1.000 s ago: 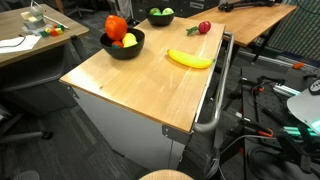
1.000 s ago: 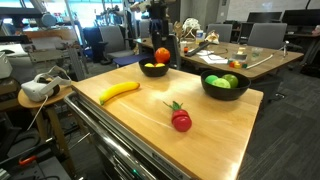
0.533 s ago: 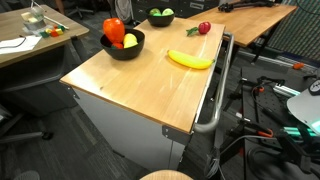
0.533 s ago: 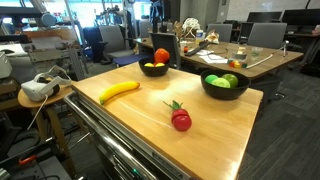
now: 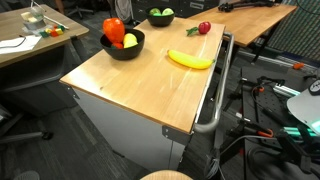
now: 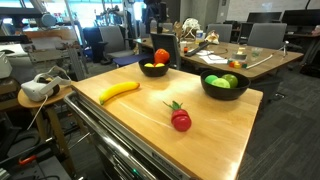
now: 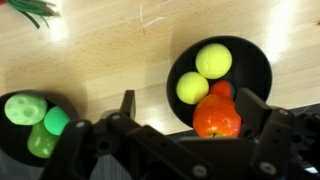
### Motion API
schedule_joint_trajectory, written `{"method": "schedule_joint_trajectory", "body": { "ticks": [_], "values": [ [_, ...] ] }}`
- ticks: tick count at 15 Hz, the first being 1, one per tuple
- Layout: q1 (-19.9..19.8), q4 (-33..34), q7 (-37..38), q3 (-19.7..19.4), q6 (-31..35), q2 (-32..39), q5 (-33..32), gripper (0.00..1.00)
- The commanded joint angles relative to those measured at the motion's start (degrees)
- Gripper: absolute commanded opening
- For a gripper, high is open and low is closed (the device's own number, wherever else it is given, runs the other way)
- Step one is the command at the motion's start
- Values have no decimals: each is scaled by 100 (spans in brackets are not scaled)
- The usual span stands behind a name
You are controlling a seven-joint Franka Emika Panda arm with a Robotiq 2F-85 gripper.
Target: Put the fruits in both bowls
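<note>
The yellow banana lies near the table's metal rail, so I will move my gripper to it next and close on the banana's middle (image 5: pixel 191 61).
In the wrist view my gripper (image 7: pixel 188 97) hangs open over a black bowl (image 7: pixel 255 65). That bowl holds two yellow-green balls (image 7: pixel 212 60) and an orange-red piece (image 7: pixel 217 116), which lies well below the wide jaws without being gripped. The same bowl shows in both exterior views (image 5: pixel 122 45) (image 6: pixel 154 69). A second black bowl (image 7: pixel 15 145) (image 5: pixel 160 18) (image 6: pixel 225 85) holds green pieces (image 7: pixel 25 108). On the wooden table lie a yellow banana (image 5: pixel 190 59) (image 6: pixel 119 91) and a red piece with a green stem (image 5: pixel 204 28) (image 6: pixel 181 120).
The wooden table (image 5: pixel 130 85) has a metal rail (image 5: pixel 213 100) along one side. A stool with a white headset (image 6: pixel 38 88) stands beside it. Desks, chairs and cables surround the table.
</note>
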Motion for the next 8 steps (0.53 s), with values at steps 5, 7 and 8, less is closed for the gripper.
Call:
{"method": "schedule_joint_trajectory", "body": {
  "ticks": [5,7,8],
  "values": [
    [268,-976,-626,323,105,-1008,-773,100],
    [243,-1410,-807,362,249,-1434,-884,100],
    [230,-1539,-852,368,285,-1551,-890,100]
  ]
}}
